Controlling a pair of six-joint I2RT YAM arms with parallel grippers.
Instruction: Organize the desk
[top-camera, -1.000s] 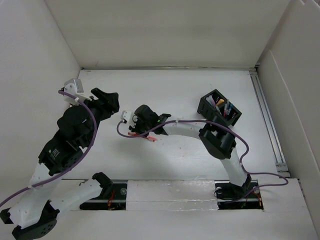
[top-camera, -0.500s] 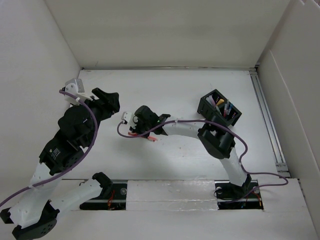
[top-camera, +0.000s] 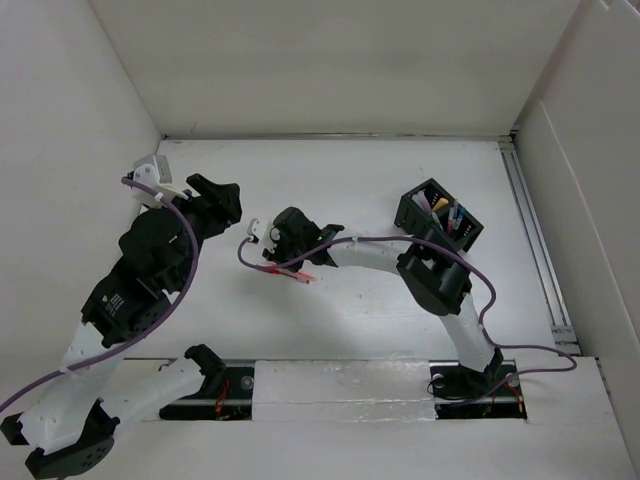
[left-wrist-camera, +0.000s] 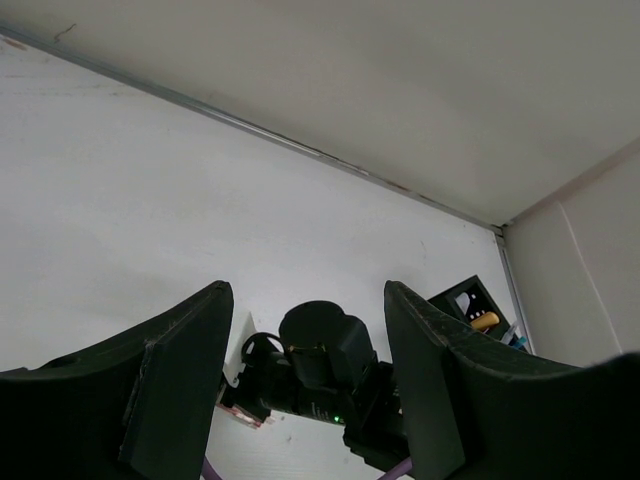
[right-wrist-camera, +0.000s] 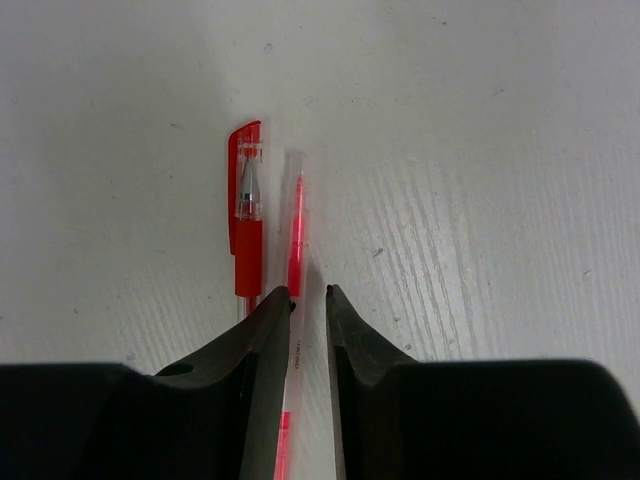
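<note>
My right gripper is facing a capped red pen lying close beside the thin pen, so it should move the thin pen clear, then grasp it near its end (right-wrist-camera: 297, 178).
On the white desk (top-camera: 380, 180) two red pens (top-camera: 290, 272) lie side by side. In the right wrist view a capped red pen (right-wrist-camera: 246, 225) lies left of a thin clear-and-red pen (right-wrist-camera: 296, 225). My right gripper (right-wrist-camera: 308, 292) points down at the desk with its jaws narrowly open around the thin pen. The pen rests against the left finger, and a slit shows before the right one. My left gripper (left-wrist-camera: 307, 290) hangs open and holds nothing, left of the right gripper (top-camera: 285, 256) and looking toward it.
A black slotted pen-holder box (top-camera: 438, 222) with several pens stands right of centre, and it also shows in the left wrist view (left-wrist-camera: 470, 305). White walls close three sides. A metal rail (top-camera: 535, 250) runs along the right edge. Purple cables trail from both wrists.
The right gripper's jaws have parted slightly around the thin pen, and its wrist has shifted a little to the right. The left arm has edged slightly right.
</note>
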